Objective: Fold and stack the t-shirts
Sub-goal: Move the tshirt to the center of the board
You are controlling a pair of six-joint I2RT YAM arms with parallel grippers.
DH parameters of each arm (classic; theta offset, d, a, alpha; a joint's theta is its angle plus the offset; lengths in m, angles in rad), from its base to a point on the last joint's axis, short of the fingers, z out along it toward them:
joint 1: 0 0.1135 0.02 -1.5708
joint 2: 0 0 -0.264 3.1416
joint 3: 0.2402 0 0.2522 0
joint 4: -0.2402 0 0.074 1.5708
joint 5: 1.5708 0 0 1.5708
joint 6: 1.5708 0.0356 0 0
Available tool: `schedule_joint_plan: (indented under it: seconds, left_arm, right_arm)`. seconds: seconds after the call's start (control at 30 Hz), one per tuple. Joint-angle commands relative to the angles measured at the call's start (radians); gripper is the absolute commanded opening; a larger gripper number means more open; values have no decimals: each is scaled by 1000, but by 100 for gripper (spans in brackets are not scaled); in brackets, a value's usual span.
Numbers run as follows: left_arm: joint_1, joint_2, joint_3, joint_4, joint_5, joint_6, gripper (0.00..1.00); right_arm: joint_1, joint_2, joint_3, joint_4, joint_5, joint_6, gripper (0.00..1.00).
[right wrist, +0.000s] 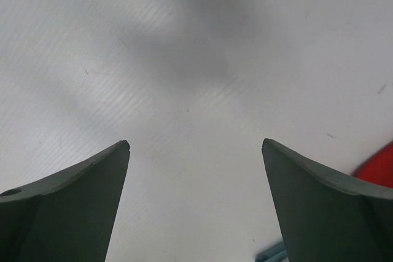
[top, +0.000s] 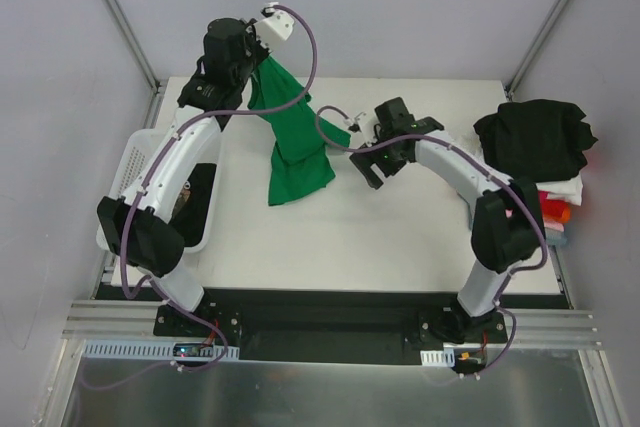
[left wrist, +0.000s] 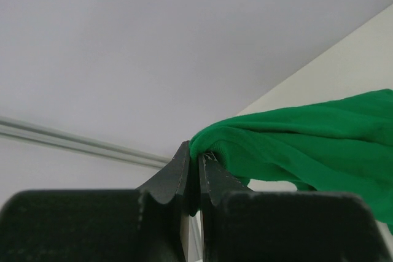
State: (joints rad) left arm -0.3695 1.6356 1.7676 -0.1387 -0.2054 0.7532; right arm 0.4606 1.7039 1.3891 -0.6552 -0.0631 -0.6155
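I will close my right gripper on the lower edge's corner (top: pixel 332 176) of the green t-shirt, at the end that lies farther away from the white mesh basket.
A bright green t-shirt (top: pixel 296 152) hangs from my raised left gripper (top: pixel 262 59) at the back of the table, and its lower end rests crumpled on the tabletop. In the left wrist view the left gripper (left wrist: pixel 198 154) is shut on a bunched edge of the green t-shirt (left wrist: pixel 307 145). My right gripper (top: pixel 378 169) hovers just right of the shirt's lower end. It stands open over bare tabletop with nothing between its jaws (right wrist: pixel 196 145). A pile of t-shirts sits at the right edge, with a black t-shirt (top: pixel 535 137) on top and white, red and pink cloth (top: pixel 560 202) beneath.
A white mesh basket (top: pixel 140 162) stands at the table's left edge with dark cloth inside. A sliver of red cloth (right wrist: pixel 377 167) shows at the right edge of the right wrist view. Grey walls and metal frame posts (top: pixel 120 17) enclose the back of the table.
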Motion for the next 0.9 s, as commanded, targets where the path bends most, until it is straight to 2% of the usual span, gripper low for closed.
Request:
schedule_joint_plan:
  seconds: [0.0, 0.17, 0.47, 0.87]
  left_arm:
    - [15, 33, 6, 44, -66, 41, 0]
    - [15, 35, -66, 59, -61, 40, 0]
    - [14, 33, -128, 76, -55, 12, 0]
    - [15, 95, -250, 188, -114, 66, 0]
  right_arm:
    - [70, 126, 120, -46, 13, -12, 93]
    - [105, 258, 238, -57, -6, -29, 89]
    - [142, 396, 436, -49, 14, -52, 88]
    - [182, 562, 594, -14, -53, -38, 84]
